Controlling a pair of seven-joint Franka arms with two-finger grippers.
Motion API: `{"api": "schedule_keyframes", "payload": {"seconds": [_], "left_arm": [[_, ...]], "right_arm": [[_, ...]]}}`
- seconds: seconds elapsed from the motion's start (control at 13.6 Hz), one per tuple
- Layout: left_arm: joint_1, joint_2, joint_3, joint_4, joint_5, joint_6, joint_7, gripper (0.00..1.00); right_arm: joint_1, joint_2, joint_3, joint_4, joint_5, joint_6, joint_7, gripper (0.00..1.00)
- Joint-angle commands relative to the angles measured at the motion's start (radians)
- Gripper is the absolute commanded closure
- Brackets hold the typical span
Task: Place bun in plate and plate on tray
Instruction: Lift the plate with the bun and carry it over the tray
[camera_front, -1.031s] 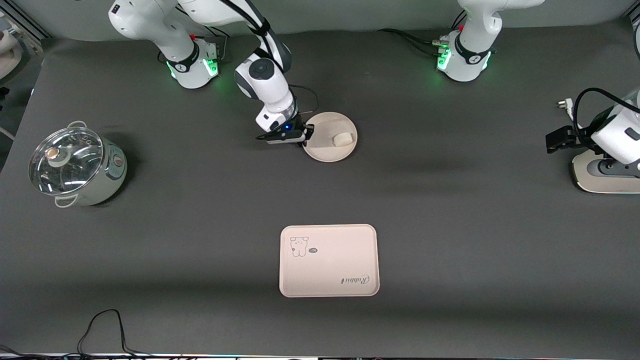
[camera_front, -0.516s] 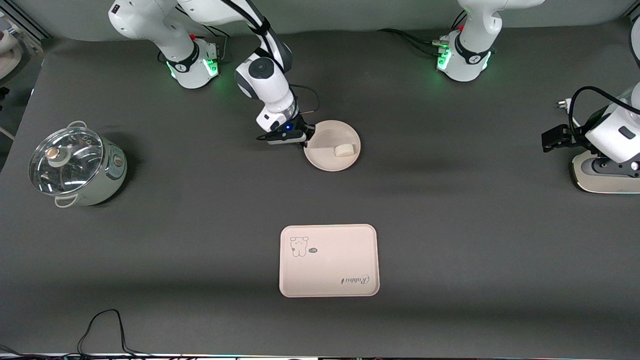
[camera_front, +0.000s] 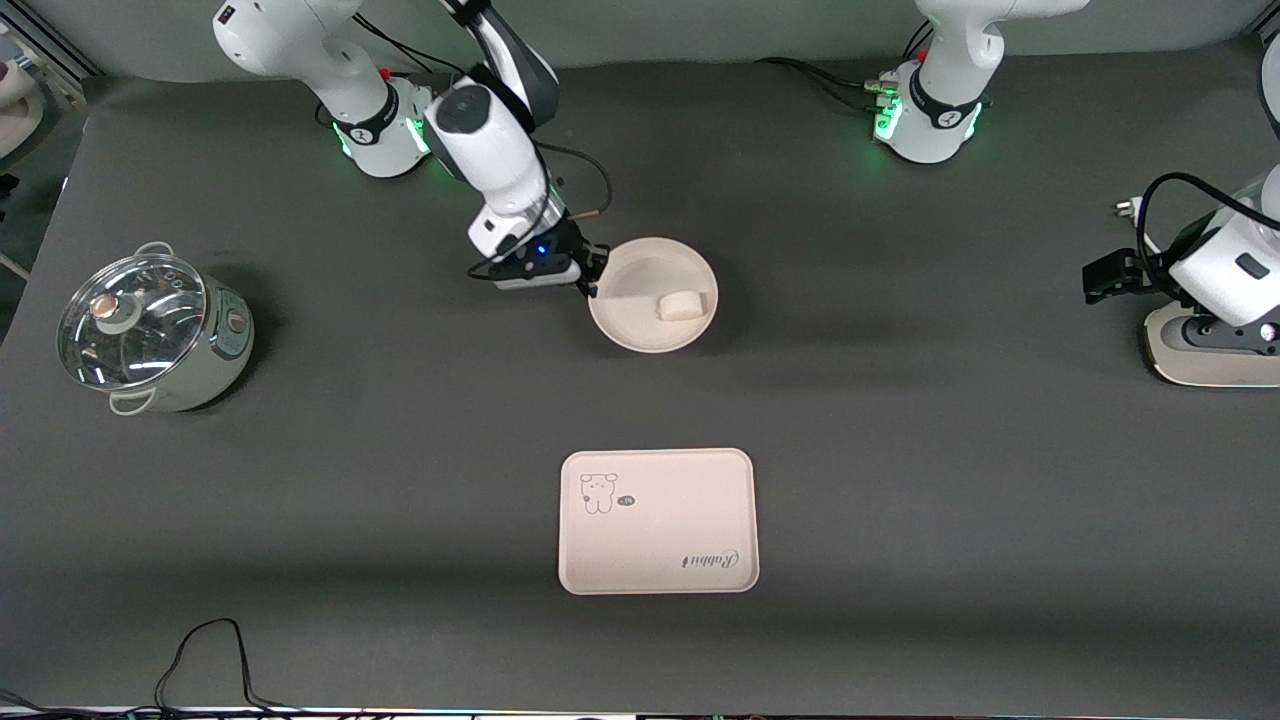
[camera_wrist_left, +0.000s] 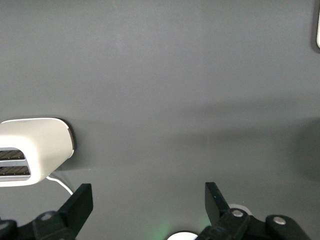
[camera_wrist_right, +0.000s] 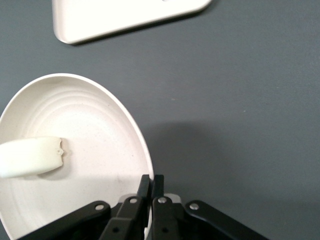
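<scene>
The robot's right gripper will release the plate on the middle of the tray (camera_front: 666, 518), beside the small animal drawing.
My right gripper (camera_front: 590, 281) is shut on the rim of the round beige plate (camera_front: 640, 320) and holds it tilted above the table, at the rim toward the right arm's end. The small white bun (camera_front: 679, 306) lies in the plate, toward the left arm's end. In the right wrist view the fingers (camera_wrist_right: 151, 192) pinch the plate's rim (camera_wrist_right: 142, 150), with the bun (camera_wrist_right: 30, 156) in the plate. The printed rectangular tray (camera_front: 657, 521) lies nearer to the front camera than the plate; its edge shows in the right wrist view (camera_wrist_right: 125, 15). My left gripper (camera_wrist_left: 148, 200) is open and empty, waiting over the table's left-arm end.
A silver pot with a glass lid (camera_front: 150, 330) stands toward the right arm's end. A white toaster (camera_front: 1210, 350) stands at the left arm's end, below the left gripper; it also shows in the left wrist view (camera_wrist_left: 32, 150). A black cable (camera_front: 200, 650) lies by the near edge.
My right gripper has lifted the plate with the bun off the table and tilted it, shifting toward the right arm's end. The left arm has barely moved.
</scene>
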Motion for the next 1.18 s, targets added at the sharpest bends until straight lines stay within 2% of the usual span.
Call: {"api": "schedule_keyframes", "payload": {"seconds": [0.0, 0.15, 0.29, 0.52, 0.66, 0.81, 0.96, 1.1], "left_arm": [[0.000, 0.014, 0.003, 0.028, -0.006, -0.034, -0.013, 0.00], [0.005, 0.015, 0.004, 0.027, -0.006, -0.050, -0.011, 0.00], [0.006, 0.015, 0.004, 0.027, -0.006, -0.053, -0.011, 0.00], [0.006, 0.015, 0.004, 0.027, -0.006, -0.054, -0.011, 0.00], [0.006, 0.015, 0.004, 0.027, -0.006, -0.054, -0.013, 0.00], [0.002, 0.015, 0.004, 0.027, -0.006, -0.054, -0.014, 0.00], [0.002, 0.015, 0.004, 0.027, -0.006, -0.059, -0.013, 0.00], [0.000, 0.015, 0.004, 0.027, -0.007, -0.059, -0.014, 0.00]], "right_arm": [[-0.007, 0.001, -0.006, 0.058, 0.136, -0.032, -0.136, 1.00], [-0.049, 0.087, -0.006, 0.151, 0.139, -0.032, -0.151, 1.00], [-0.084, 0.217, -0.008, 0.308, 0.136, -0.068, -0.153, 1.00], [-0.161, 0.412, -0.011, 0.616, 0.121, -0.220, -0.156, 1.00], [-0.220, 0.536, -0.009, 0.846, 0.047, -0.358, -0.171, 1.00], [-0.268, 0.654, -0.008, 1.050, 0.032, -0.461, -0.171, 1.00], [-0.310, 0.745, -0.008, 1.191, 0.033, -0.493, -0.171, 1.00], [-0.324, 0.817, -0.008, 1.261, 0.033, -0.477, -0.171, 1.00]]}}
